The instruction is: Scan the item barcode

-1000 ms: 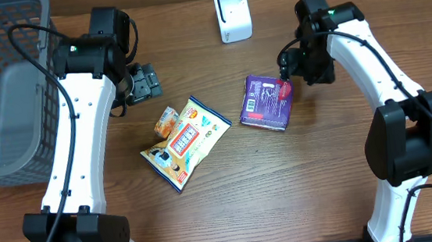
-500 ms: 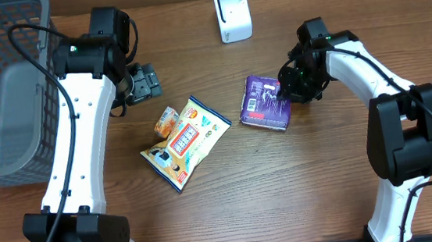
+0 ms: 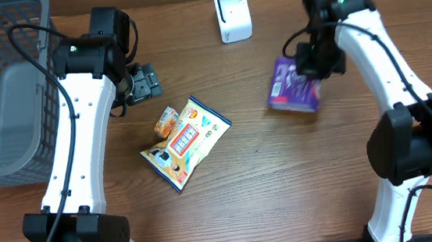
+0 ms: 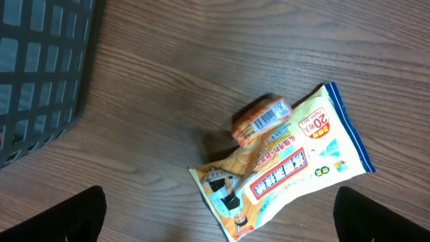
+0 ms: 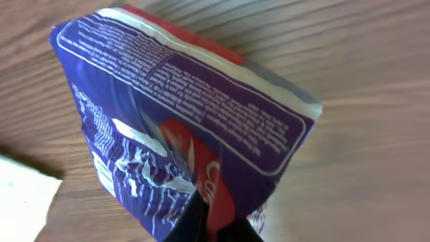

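Observation:
I need to use my right gripper to put the purple Carefree liner packet down on the bare wood point(image 3: 283, 115) next to the yellow bag.
A purple Carefree liner packet point(image 3: 292, 92) hangs tilted above the table at the right, below and right of the white scanner point(image 3: 232, 14). My right gripper point(image 3: 312, 69) is shut on its upper right edge. In the right wrist view the packet point(image 5: 181, 128) fills the frame, and the gripper point(image 5: 211, 225) pinches its red and purple fold. My left gripper point(image 3: 140, 82) hovers open at the left, above a yellow snack bag point(image 4: 295, 168) and a small orange packet point(image 4: 262, 119) whose barcode faces up. Nothing lies between its fingers point(image 4: 74, 215).
A grey mesh basket point(image 3: 1, 85) takes up the far left of the table, and its wall point(image 4: 40, 60) shows in the left wrist view. The yellow bag point(image 3: 186, 141) and the orange packet point(image 3: 167, 122) lie on the wood near the middle.
My right gripper came down onto the purple packet, shut on it, then lifted it off the table and carried it to the right. The left arm stayed still.

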Controlling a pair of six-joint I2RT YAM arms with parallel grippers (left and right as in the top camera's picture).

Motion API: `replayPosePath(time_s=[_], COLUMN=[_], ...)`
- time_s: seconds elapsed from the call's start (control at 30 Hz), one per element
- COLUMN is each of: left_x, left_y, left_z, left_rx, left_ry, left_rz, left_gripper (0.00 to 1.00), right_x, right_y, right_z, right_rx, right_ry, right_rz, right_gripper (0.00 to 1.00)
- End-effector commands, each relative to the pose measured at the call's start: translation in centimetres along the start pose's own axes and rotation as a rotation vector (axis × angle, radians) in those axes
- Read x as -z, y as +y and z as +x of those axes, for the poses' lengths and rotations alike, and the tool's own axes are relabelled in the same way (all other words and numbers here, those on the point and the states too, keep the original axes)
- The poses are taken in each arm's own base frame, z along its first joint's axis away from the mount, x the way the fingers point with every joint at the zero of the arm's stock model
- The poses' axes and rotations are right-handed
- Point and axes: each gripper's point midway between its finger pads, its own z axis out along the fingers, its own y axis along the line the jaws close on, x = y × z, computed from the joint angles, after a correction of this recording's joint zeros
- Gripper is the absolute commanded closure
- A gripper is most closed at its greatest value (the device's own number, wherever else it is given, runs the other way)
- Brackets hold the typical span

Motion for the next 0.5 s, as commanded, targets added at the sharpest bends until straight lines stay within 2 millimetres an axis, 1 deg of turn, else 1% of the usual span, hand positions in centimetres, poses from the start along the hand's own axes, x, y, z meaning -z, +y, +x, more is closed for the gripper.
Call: replayPosePath(time_s=[0.0, 0.07, 0.17, 0.2, 0.27, 0.33, 0.47], left_x=[0.0, 0.0, 0.0, 0.0, 0.0, 0.0, 0.0], left_y=[-0.1, -0.1, -0.1, -0.1, -0.1, -0.1, -0.1], left_z=[-0.2, -0.2, -0.2, -0.2, -0.2, -0.2, -0.2], left_rx=[-0.011, -0.011, -0.011, -0.011, -0.011, -0.011, -0.011], left_ry=[-0.002, -0.003, -0.002, -0.002, -0.002, -0.003, -0.003], left_rz=[0.003, 0.003, 0.002, 0.002, 0.002, 0.003, 0.003], left_gripper=[0.00, 0.01, 0.00, 0.00, 0.00, 0.00, 0.00], right_x=[4.0, 4.4, 3.9, 3.7, 3.5, 3.2, 2.0], right_y=[-3.0, -3.4, -4.0, -4.5, -7.0, -7.1, -6.5], right_z=[-1.7, -1.8, -1.5, -1.1, 0.1, 0.5, 1.7], right_rx=[-0.078, -0.091, -0.084, -0.091, -0.166, -0.165, -0.149], right_ry=[-0.151, -0.176, -0.165, -0.152, -0.129, -0.110, -0.052], right_rz=[0.205, 0.245, 0.291, 0.320, 0.454, 0.456, 0.441], right_gripper=[0.96, 0.96, 0.96, 0.96, 0.96, 0.96, 0.96])
